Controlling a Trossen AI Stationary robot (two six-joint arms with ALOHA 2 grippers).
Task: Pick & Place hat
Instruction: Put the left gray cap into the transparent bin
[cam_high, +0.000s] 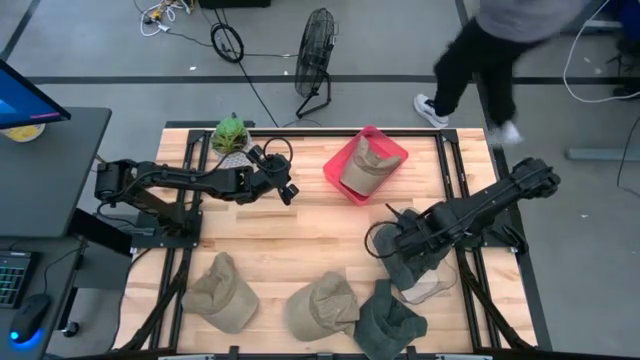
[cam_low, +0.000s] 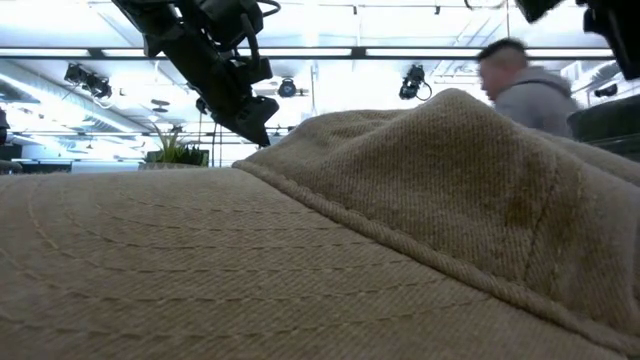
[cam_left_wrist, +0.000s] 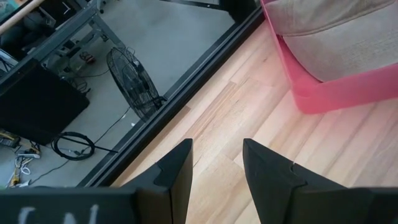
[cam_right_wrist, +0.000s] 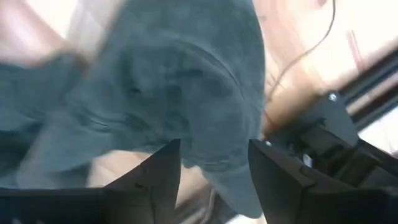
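Note:
The dark hat's edge sticks out over the clear bin's rim, so next my right gripper takes the cloth (cam_right_wrist: 216, 158) near the hat's edge and settles the hat inside before it leaves.
A tan hat (cam_high: 362, 168) lies in a pink bin (cam_high: 392, 152) at the far middle of the table. My left gripper (cam_high: 290, 192) is open and empty above the bare wood, left of the bin; the bin's wall (cam_left_wrist: 348, 93) and the hat (cam_left_wrist: 336, 37) also show in the left wrist view. My right gripper (cam_high: 400, 252) is open and points down over a dark grey-green hat (cam_high: 408, 272) at the near right. That hat (cam_right_wrist: 186, 93) fills the right wrist view past the open fingers. My right gripper comes at the dark hat's crown (cam_right_wrist: 211, 149) from above with its fingers (cam_right_wrist: 158, 180) spread. The view is blurred, and I cannot tell whether the fingers touch the cloth. The dark hat lies in a clear plastic bin.
Two tan hats (cam_high: 220, 292) (cam_high: 322, 306) and another dark hat (cam_high: 388, 322) lie along the near edge; one tan hat (cam_low: 320, 250) fills the low view. A green plant (cam_high: 230, 133) stands at the far left. A person (cam_high: 480, 60) walks beyond the far edge.

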